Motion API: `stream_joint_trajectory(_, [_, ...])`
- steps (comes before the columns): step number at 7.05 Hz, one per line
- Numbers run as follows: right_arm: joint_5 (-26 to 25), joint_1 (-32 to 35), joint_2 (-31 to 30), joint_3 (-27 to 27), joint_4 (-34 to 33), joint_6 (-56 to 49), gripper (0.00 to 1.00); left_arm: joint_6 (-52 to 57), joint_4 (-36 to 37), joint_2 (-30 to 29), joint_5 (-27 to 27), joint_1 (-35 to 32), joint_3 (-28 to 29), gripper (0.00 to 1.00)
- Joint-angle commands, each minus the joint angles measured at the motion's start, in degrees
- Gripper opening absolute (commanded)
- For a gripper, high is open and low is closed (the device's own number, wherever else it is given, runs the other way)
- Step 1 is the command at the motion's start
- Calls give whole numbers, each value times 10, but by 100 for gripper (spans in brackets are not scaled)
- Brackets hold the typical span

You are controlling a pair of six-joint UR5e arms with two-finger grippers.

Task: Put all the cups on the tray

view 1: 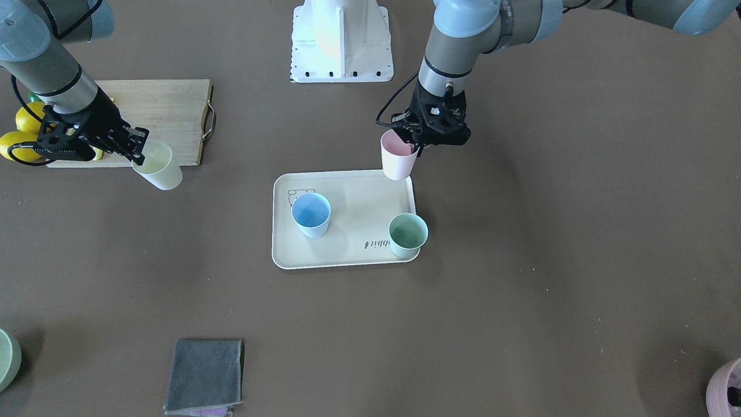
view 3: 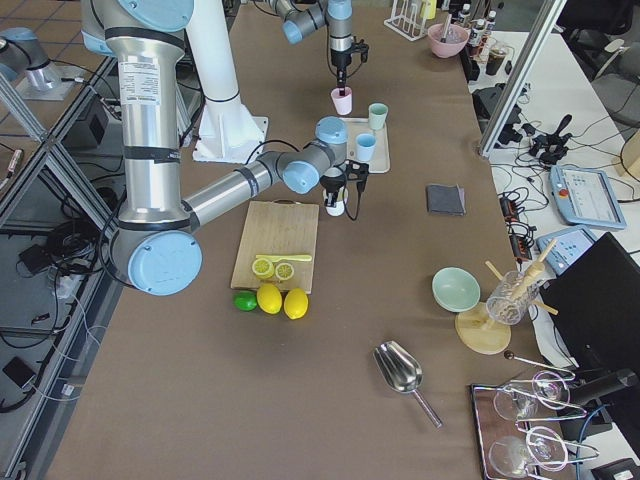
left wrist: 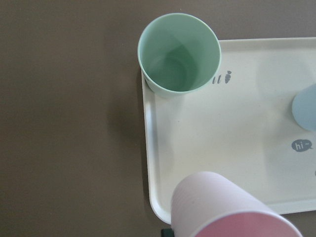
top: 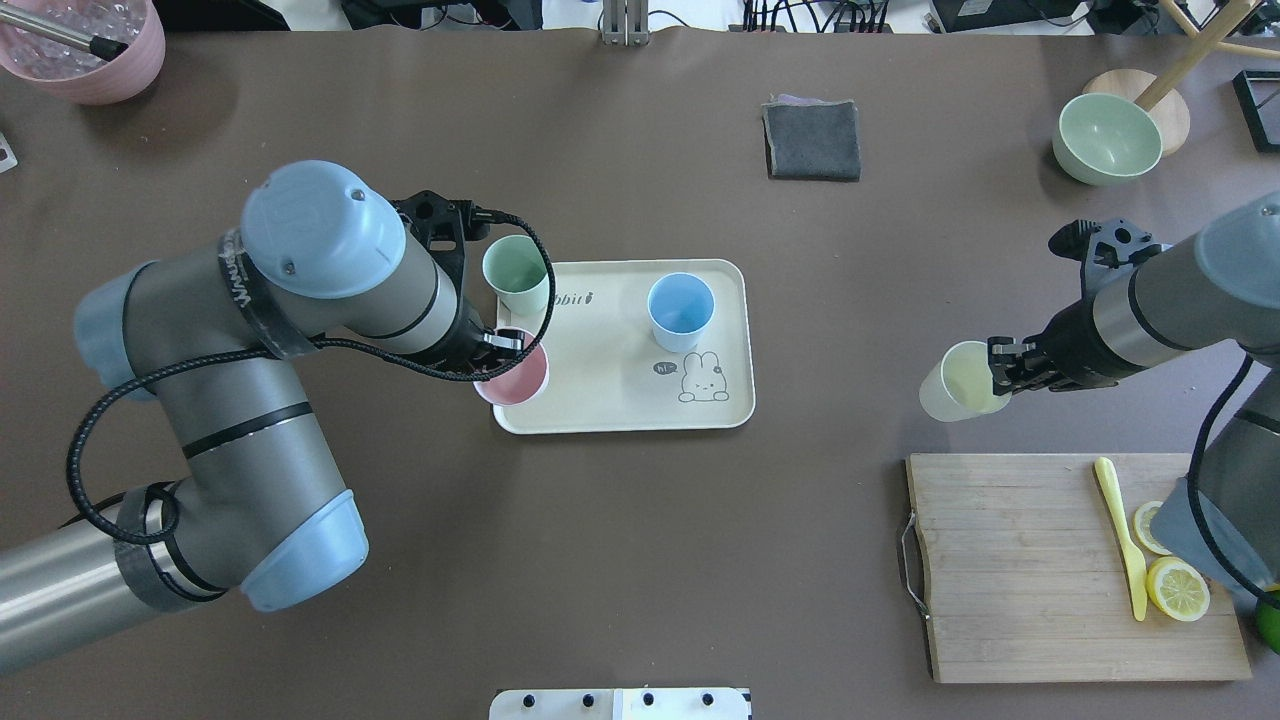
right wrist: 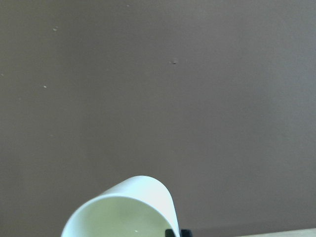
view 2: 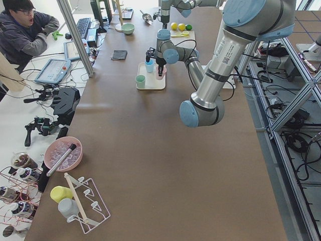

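Note:
Next, my right gripper puts the pale yellow cup down on the cream tray's corner drawing [view 1: 290,202], next to the light blue cup.
The cream tray [view 1: 359,214] lies mid-table, with the light blue cup [view 1: 311,214] and the mint green cup [view 1: 408,234] upright on it. My left gripper [view 1: 412,146] is shut on the rim of the pink cup [view 1: 398,157] and holds it over the tray's corner nearest the robot; the left wrist view shows the pink cup [left wrist: 222,207] tilted above the tray [left wrist: 222,128]. My right gripper [top: 1000,372] is shut on the rim of the pale yellow cup [top: 958,395], tilted, off the tray, beside the cutting board.
A wooden cutting board [top: 1030,570] with lemon slices and a yellow knife lies under my right arm. Whole lemons [view 1: 23,130] lie beside it. A grey cloth [top: 812,140], a pale green bowl [top: 1107,138] and a pink ribbed pot [top: 85,50] sit along the far edge.

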Motion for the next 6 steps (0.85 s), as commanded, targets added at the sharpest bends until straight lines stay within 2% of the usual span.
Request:
stream_joint_trajectory(1, [9, 4, 104, 2, -82, 55, 0, -16, -59, -9, 9, 8, 57, 0])
stream_joint_trajectory(4, [-1, -26, 186, 1, -150, 111, 0, -15, -89, -16, 9, -3, 95, 0])
stream_joint_trajectory(5, [-13, -45, 212, 0, -174, 130, 0, -11, -107, -16, 9, -11, 103, 12])
stream_joint_trajectory(6, [-40, -74, 217, -2, -179, 147, 0, -10, -121, -16, 9, -12, 108, 98])
